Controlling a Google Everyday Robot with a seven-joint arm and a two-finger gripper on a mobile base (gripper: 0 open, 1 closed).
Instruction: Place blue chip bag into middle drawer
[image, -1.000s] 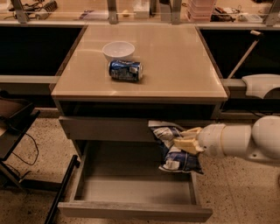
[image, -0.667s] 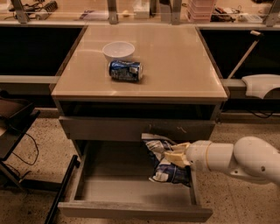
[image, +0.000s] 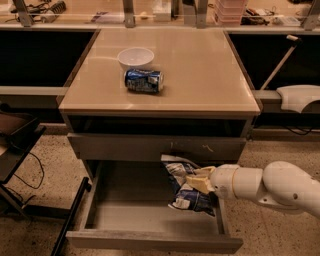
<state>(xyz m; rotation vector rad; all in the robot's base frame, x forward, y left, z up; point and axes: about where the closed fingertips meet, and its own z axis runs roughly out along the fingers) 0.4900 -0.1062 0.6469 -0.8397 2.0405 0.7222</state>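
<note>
The robot's gripper needs to release the blue chip bag on the middle drawer's bottom near the drawer's side (image: 179, 204) by the robot's white arm.
The blue chip bag (image: 184, 190) is crinkly dark blue foil with white panels. It hangs upright over the right side of the open middle drawer (image: 150, 215), its lower end inside or just above the grey drawer floor. My gripper (image: 199, 180) reaches in from the right on a white arm and is shut on the bag's middle. The drawer is pulled out below a closed grey drawer front with pale scratch marks (image: 157, 147).
On the tan cabinet top (image: 200, 65) lie a blue soda can (image: 143, 80) on its side and a white bowl (image: 135, 57) behind it. A black stand (image: 20, 150) is at the left. A white object (image: 299, 97) rests on the right ledge.
My gripper has carried the chip bag leftward and lower, from the drawer's right edge to over the drawer's right interior.
</note>
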